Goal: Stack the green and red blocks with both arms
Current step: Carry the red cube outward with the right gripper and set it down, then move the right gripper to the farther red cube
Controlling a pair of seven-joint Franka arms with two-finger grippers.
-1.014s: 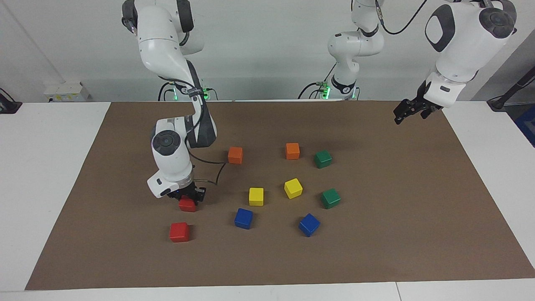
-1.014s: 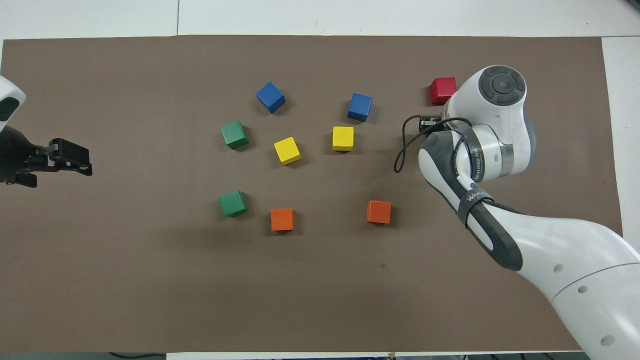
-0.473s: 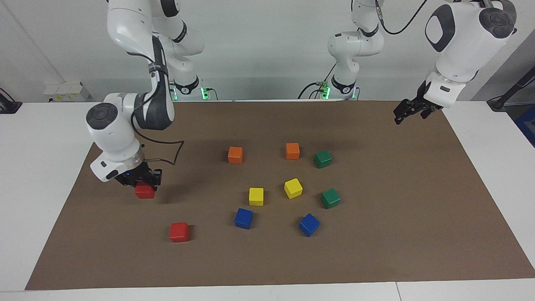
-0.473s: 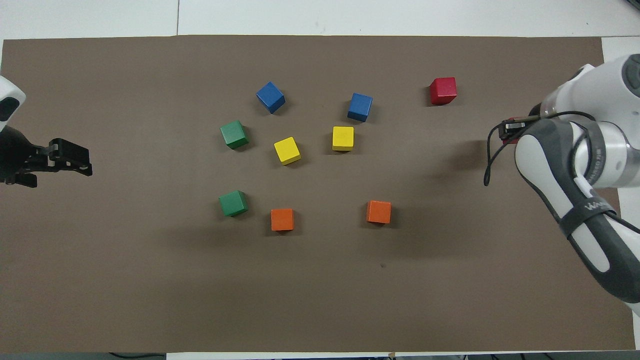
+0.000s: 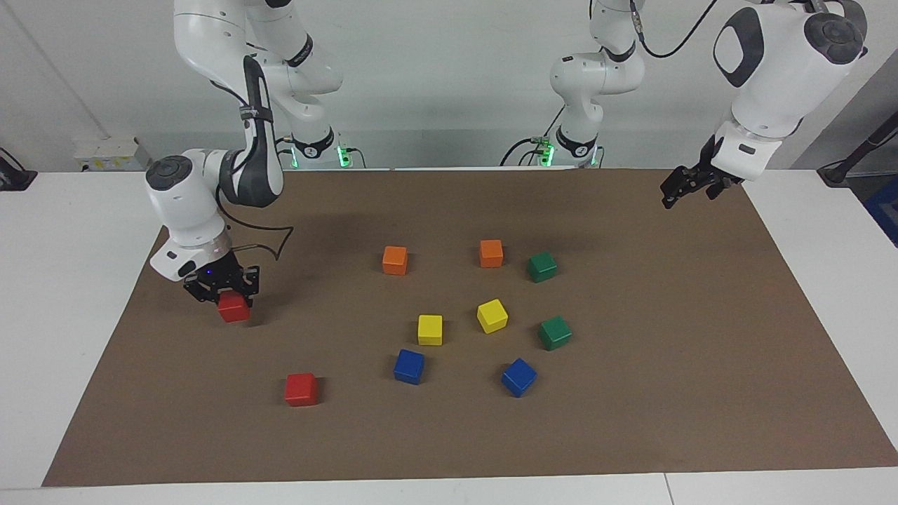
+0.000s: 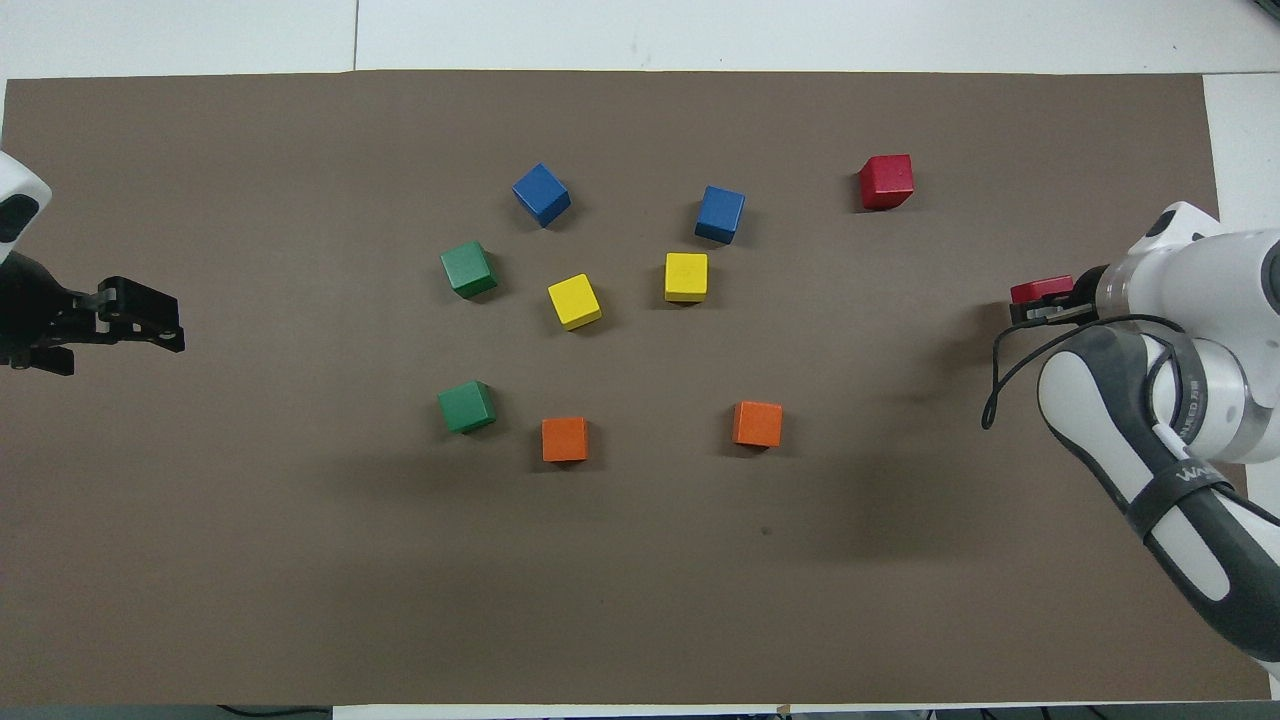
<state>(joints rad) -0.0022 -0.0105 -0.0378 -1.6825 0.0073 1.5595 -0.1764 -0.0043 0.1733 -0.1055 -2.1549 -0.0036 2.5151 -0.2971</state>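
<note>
My right gripper is to set the red cube down on the bare brown mat [image 6: 992, 278], just short of the second red cube.
My right gripper [image 5: 230, 297] is shut on a red cube [image 5: 234, 309] and holds it low over the mat near the right arm's end; it also shows in the overhead view [image 6: 1040, 291]. The second red cube [image 5: 301, 389] lies on the mat, farther from the robots. Two dark green cubes [image 5: 542, 266] [image 5: 555, 332] lie apart toward the left arm's end of the group. My left gripper [image 5: 678, 192] waits in the air over the mat's edge at the left arm's end, empty.
Two orange cubes [image 5: 395, 260] [image 5: 491, 253], two yellow cubes [image 5: 430, 330] [image 5: 492, 315] and two blue cubes [image 5: 409, 366] [image 5: 519, 376] lie mid-mat between the red and green cubes. The brown mat [image 5: 701, 393] covers most of the white table.
My right gripper has lifted the red cube from beside the other red cube and carried it toward the right arm's end of the mat. The left arm has not moved.
</note>
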